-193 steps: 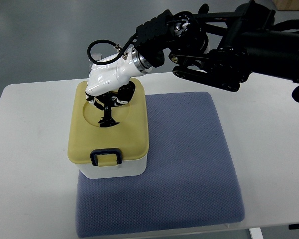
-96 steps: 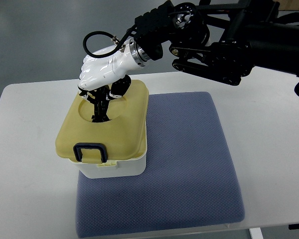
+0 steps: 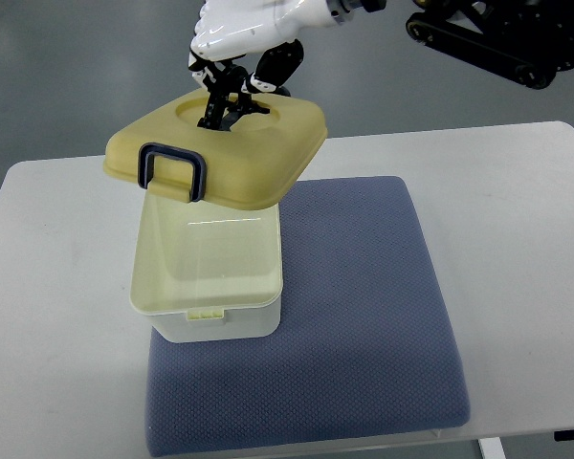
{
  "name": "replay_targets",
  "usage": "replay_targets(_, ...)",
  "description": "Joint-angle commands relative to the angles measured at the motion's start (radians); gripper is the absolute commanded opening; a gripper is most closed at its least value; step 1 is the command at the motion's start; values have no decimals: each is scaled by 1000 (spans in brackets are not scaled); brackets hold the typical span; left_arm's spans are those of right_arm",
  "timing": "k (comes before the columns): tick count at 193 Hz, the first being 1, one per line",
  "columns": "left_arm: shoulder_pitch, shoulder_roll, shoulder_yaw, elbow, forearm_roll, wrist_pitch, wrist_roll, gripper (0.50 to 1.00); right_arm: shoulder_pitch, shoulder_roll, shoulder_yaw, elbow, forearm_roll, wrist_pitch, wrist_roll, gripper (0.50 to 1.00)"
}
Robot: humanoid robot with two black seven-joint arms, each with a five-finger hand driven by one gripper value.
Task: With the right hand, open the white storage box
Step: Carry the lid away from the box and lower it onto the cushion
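My right gripper is to release the yellow lid, setting it down on the bare far part of the blue-grey mat (image 3: 378, 244), beside the box.
The white storage box (image 3: 215, 322) stands open on the left part of a blue-grey mat (image 3: 364, 316); its inside is pale yellow and looks empty. My right hand (image 3: 231, 88), white with black fingers, comes in from the upper right and is shut on the yellow lid (image 3: 220, 153) at the round recess in its top. The lid hangs in the air above the box's far edge, tilted, with its dark blue clasp (image 3: 172, 172) hanging off its front edge. The left hand is out of view.
The mat lies on a white table (image 3: 57, 287). My black right arm (image 3: 497, 38) crosses the top right corner. Grey floor shows beyond the table's far edge.
My right hand has lifted the lid off the box and carried it up and away from me. The box now stands open. One second ago the lid sat closed on it.
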Motion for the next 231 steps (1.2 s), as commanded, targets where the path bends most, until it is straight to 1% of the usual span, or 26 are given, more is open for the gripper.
replay_targets(1,0,0,0,0,1,2,0,1000,-11,-78,1,10,2,-6,0,500)
replay_targets(43,0,0,0,0,1,0,0,1000,-89,-234,1,27,2,-42,0,500)
replay_targets(73,0,0,0,0,1,2,0,1000,-163,-306,0,35,0,-72,0,500)
replay_targets(98,0,0,0,-2,1,0,0,1000,-249,-346,0,35,-1,-120,0,500)
replay_targets(122,0,0,0,0,1,0,0,1000,-338,-355,-2,33,-4,-181,0,500)
replay_targets(143,0,0,0,0,1,0,0,1000,-394,-348,-3,33,-7,-212,0,500)
replay_targets(196,0,0,0,0,1,2,0,1000,-486,-299,-12,17,-10,-258,0,500)
replay_targets(231,0,0,0,0,1,0,0,1000,-537,-268,-14,3,-12,-269,0,500)
